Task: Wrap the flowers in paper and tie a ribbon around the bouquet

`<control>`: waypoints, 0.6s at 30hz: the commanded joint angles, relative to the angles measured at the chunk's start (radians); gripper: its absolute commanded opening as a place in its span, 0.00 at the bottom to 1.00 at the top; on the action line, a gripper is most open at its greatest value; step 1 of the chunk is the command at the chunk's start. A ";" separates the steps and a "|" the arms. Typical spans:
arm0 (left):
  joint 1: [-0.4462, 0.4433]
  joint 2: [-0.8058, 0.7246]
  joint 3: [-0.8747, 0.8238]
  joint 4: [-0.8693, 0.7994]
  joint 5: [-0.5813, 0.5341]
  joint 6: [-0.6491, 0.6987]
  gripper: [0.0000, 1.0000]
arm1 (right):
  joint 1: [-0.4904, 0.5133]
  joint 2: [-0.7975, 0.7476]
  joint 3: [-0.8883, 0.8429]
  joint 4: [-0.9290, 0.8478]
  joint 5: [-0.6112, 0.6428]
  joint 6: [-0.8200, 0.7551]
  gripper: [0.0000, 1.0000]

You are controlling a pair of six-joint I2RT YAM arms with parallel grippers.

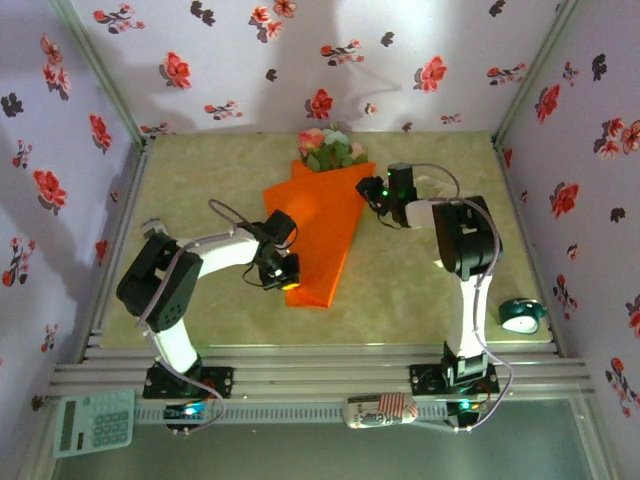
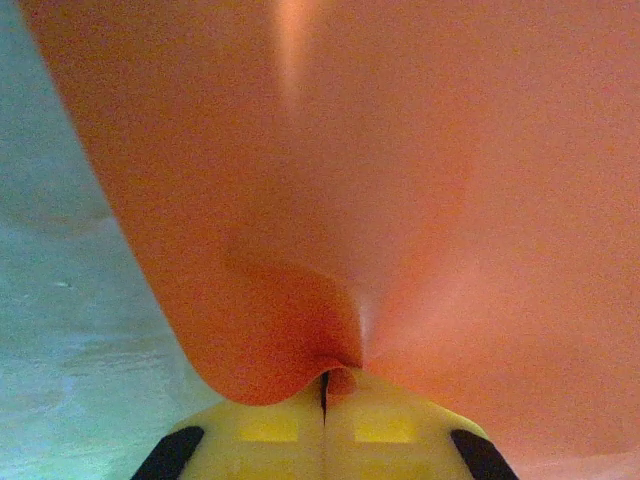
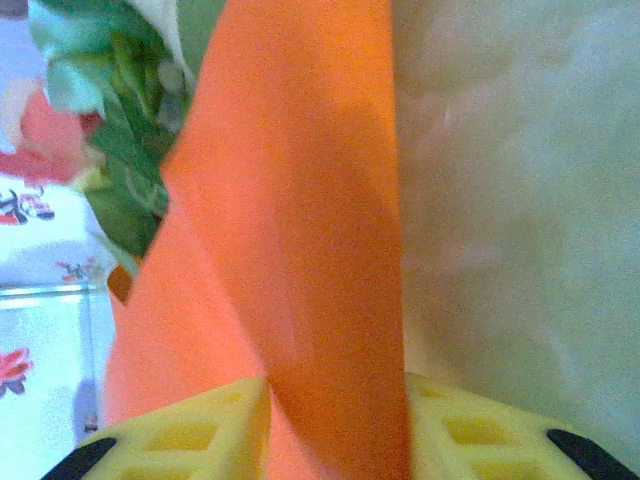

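The orange paper's near end lies wide beside my left gripper's pinch, so my right gripper should leave the flower end and pinch the near corner point(image 1: 329, 302) opposite it.
The orange paper point(image 1: 320, 235) lies folded over the flowers point(image 1: 330, 150), making a rough bouquet whose pink and cream blooms and green leaves stick out at the far end. My left gripper point(image 1: 290, 283) is at the paper's near left corner. In the left wrist view its yellow jaws point(image 2: 325, 385) are shut on a pinch of the paper point(image 2: 400, 180). My right gripper point(image 1: 372, 195) is at the paper's far right edge. There its fingers point(image 3: 200, 430) stand apart, with a fold of paper point(image 3: 300, 200) running between them and the flowers point(image 3: 120, 150) at upper left. The ribbon is on the table at the right, partly hidden under my right arm.
A small teal round object point(image 1: 520, 315) sits at the table's near right corner. A calculator point(image 1: 95, 422) and a patterned roll point(image 1: 380, 410) lie on the rail in front. Floral-papered walls close in the table on three sides.
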 commanded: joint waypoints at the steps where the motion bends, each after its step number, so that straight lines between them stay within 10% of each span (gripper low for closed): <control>1: 0.015 0.087 -0.071 -0.214 -0.182 0.028 0.00 | -0.022 0.049 0.045 -0.019 0.012 -0.007 0.27; 4: 0.014 0.090 -0.066 -0.217 -0.182 0.028 0.00 | -0.028 0.063 0.073 -0.026 0.015 -0.009 0.00; 8: 0.015 0.092 -0.066 -0.216 -0.180 0.026 0.00 | -0.040 0.063 0.090 -0.029 0.033 -0.014 0.00; 13: 0.015 0.095 -0.069 -0.214 -0.177 0.026 0.00 | -0.048 0.105 0.158 -0.051 0.022 -0.015 0.28; 18: 0.015 0.093 -0.068 -0.213 -0.175 0.025 0.00 | -0.056 0.144 0.218 -0.061 0.028 -0.011 0.00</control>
